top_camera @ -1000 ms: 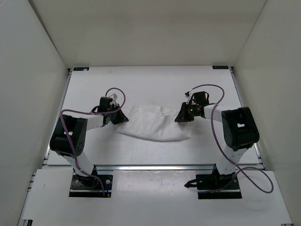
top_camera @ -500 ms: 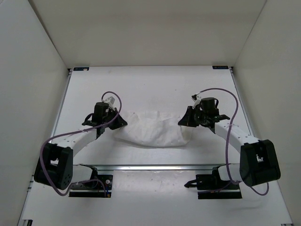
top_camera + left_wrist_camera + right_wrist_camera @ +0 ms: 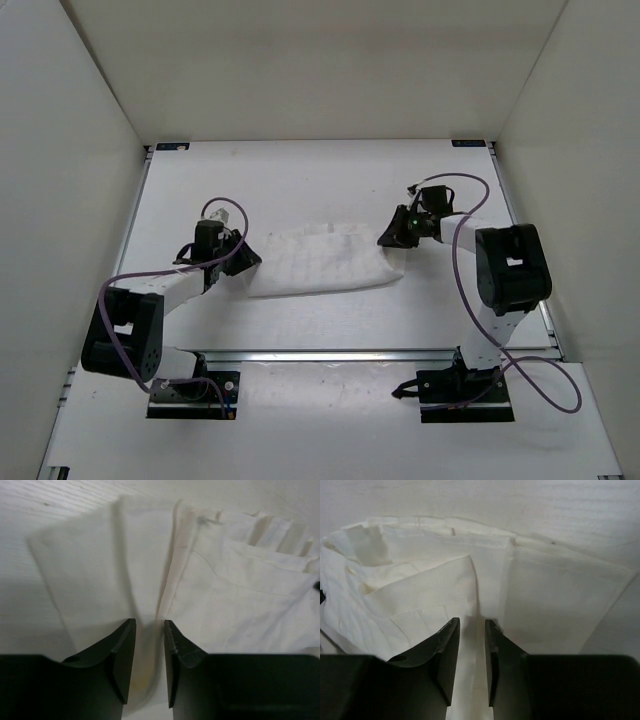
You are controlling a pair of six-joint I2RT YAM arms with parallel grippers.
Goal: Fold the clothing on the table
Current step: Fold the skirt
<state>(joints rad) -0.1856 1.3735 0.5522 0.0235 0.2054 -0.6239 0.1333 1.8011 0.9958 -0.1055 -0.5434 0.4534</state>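
Note:
The robot's left gripper is midway along the clothing's end and the clothing's near corner is loose, so it should open and grab the clothing by that near corner (image 3: 252,294).
The clothing (image 3: 318,260) is a white fabric piece lying flat as a folded band in the middle of the table (image 3: 320,180). My left gripper (image 3: 247,258) sits low at its left end. In the left wrist view the jaws (image 3: 150,624) stand slightly apart, open, with a raised fabric crease (image 3: 167,580) running into the gap. My right gripper (image 3: 388,240) sits at the right end of the clothing. The right wrist view shows it (image 3: 472,622) also open by a narrow gap over a fold (image 3: 492,580) of the layered fabric.
White enclosure walls (image 3: 80,150) rise on the left, right and back. A metal rail (image 3: 330,354) runs along the table's near edge, with both arm bases (image 3: 190,390) in front of it. Purple cables (image 3: 465,200) loop beside each arm.
Both grippers, shut on the clothing's ends before, have lowered it to the table and parted their jaws. The sagging fabric now lies flatter, as a straighter band.

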